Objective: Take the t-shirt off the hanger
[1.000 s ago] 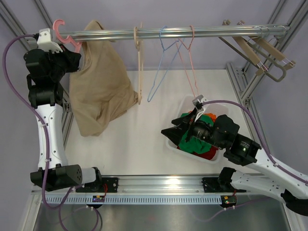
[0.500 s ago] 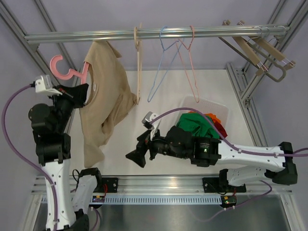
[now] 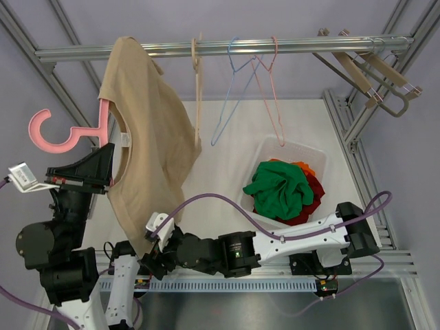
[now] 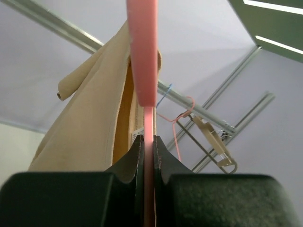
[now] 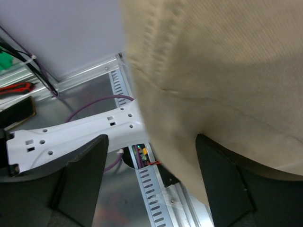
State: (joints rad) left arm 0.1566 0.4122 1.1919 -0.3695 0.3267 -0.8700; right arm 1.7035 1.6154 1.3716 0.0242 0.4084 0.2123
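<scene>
The near shoulder of the t-shirt covers the hanger's arm, so my right gripper will grab the loose cloth there [image 5: 173, 137] and pull it off before it frees the t-shirt's far shoulder.
The beige t-shirt [image 3: 148, 148] hangs on a pink hanger [image 3: 55, 134], which is off the rail and held high at the left. My left gripper [image 3: 105, 159] is shut on the hanger's stem just below the hook. In the left wrist view the pink hanger [image 4: 143, 56] is pinched between the left gripper [image 4: 148, 142] jaws, with the t-shirt [image 4: 90, 123] draped behind. My right gripper [image 3: 150, 260] is open at the shirt's lower hem, near the front rail. In the right wrist view the t-shirt [image 5: 213, 80] hangs between the spread jaws of the right gripper [image 5: 151, 163]; no grip on it shows.
The rail [image 3: 289, 45] carries a wooden hanger [image 3: 199, 89], a blue wire hanger [image 3: 230, 86], a pink wire hanger [image 3: 273, 89] and beige hangers [image 3: 375, 75] at the far right. A white basket [image 3: 317, 157] of coloured clothes stands on the right of the table.
My left arm carried the hanger with the shirt away from the rail, toward the front and slightly up. My right arm swept left from the basket to the shirt's lower hem.
</scene>
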